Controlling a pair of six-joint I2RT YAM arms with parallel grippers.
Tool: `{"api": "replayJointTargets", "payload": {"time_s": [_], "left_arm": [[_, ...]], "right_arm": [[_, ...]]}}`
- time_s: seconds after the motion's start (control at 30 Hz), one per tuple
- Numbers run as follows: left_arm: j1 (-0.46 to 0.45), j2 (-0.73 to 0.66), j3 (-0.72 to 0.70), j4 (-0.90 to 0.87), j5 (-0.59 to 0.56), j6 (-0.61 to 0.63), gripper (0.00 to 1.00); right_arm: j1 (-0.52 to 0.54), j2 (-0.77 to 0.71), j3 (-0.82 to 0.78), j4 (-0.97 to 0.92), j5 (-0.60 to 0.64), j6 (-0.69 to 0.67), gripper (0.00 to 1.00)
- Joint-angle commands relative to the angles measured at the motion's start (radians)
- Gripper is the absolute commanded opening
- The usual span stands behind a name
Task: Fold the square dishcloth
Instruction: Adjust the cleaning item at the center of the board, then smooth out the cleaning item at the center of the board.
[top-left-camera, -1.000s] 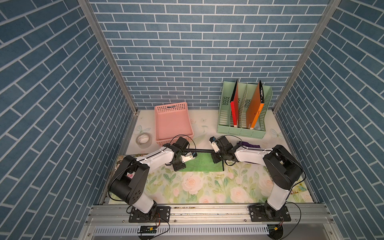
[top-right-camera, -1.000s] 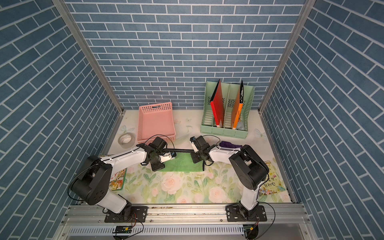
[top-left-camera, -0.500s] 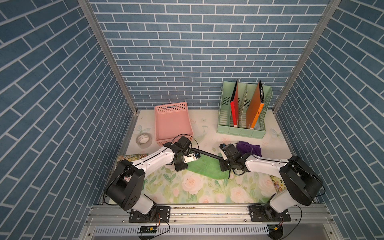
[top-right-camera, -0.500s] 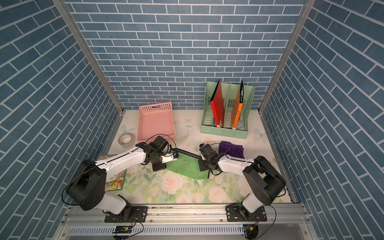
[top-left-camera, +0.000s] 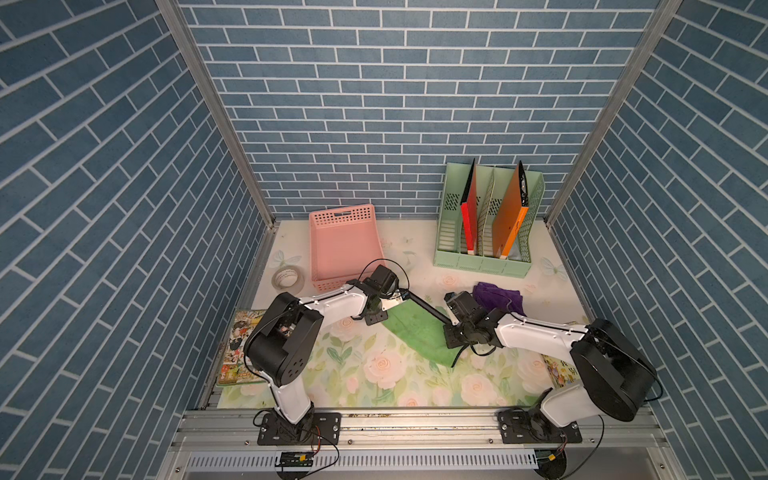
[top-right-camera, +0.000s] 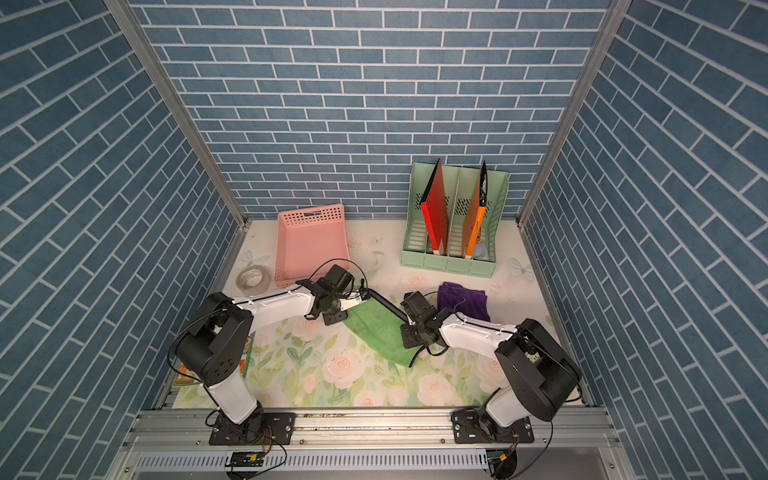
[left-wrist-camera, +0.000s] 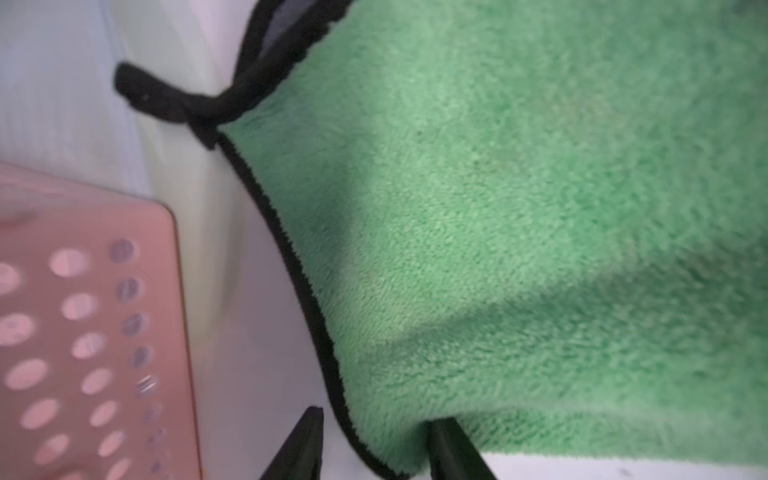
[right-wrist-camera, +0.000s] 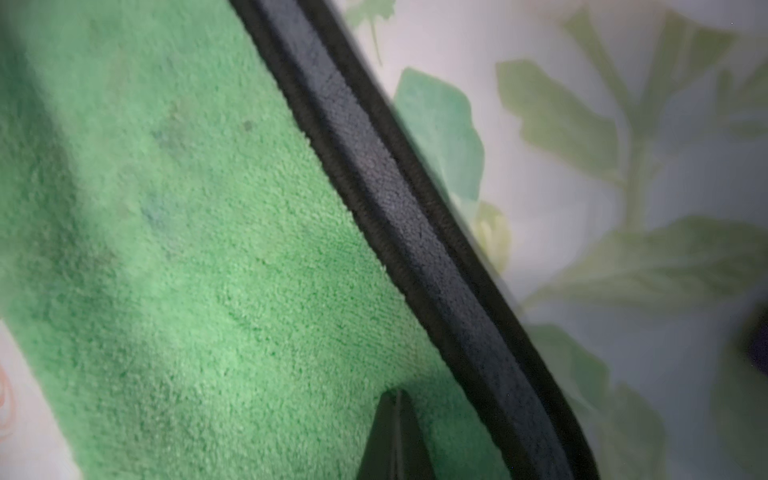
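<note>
The robot's right gripper should release the near corner of the green dishcloth on the flowered table cover (top-left-camera: 460, 345) in front of the purple cloth.
The green dishcloth (top-left-camera: 415, 332) (top-right-camera: 380, 328), edged in black, lies doubled over and slanted on the flowered table cover. My left gripper (top-left-camera: 392, 305) (top-right-camera: 353, 305) is at its far left corner. In the left wrist view the left gripper (left-wrist-camera: 382, 446) is open: its jaws stand apart with the dishcloth (left-wrist-camera: 498, 208) corner between them. One finger (left-wrist-camera: 309, 444) is clear of the fabric. My right gripper (top-left-camera: 446, 334) (top-right-camera: 405, 334) is at the cloth's right side. In the right wrist view the right gripper (right-wrist-camera: 395, 436) is shut on the green pile (right-wrist-camera: 187, 249) beside the black hem (right-wrist-camera: 415, 228).
A pink basket (top-left-camera: 345, 245) and a tape roll (top-left-camera: 287, 278) sit behind the left arm. A green file rack (top-left-camera: 486, 249) holds red and orange folders at the back right. A purple cloth (top-left-camera: 498, 297) lies behind the right gripper. A picture book (top-left-camera: 241, 349) lies at the left edge.
My right gripper has moved toward the front, dragging its side of the dishcloth. The cloth has swung from straight to slanted. The purple cloth has come further into view. My left gripper stays at the far corner.
</note>
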Motion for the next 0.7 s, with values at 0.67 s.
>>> {"api": "replayJointTargets", "payload": {"time_s": [0.67], "left_arm": [[-0.059, -0.124, 0.128, -0.233, 0.219, -0.051, 0.59]], "right_arm": [[0.059, -0.111, 0.014, -0.118, -0.015, 0.088, 0.0]]}}
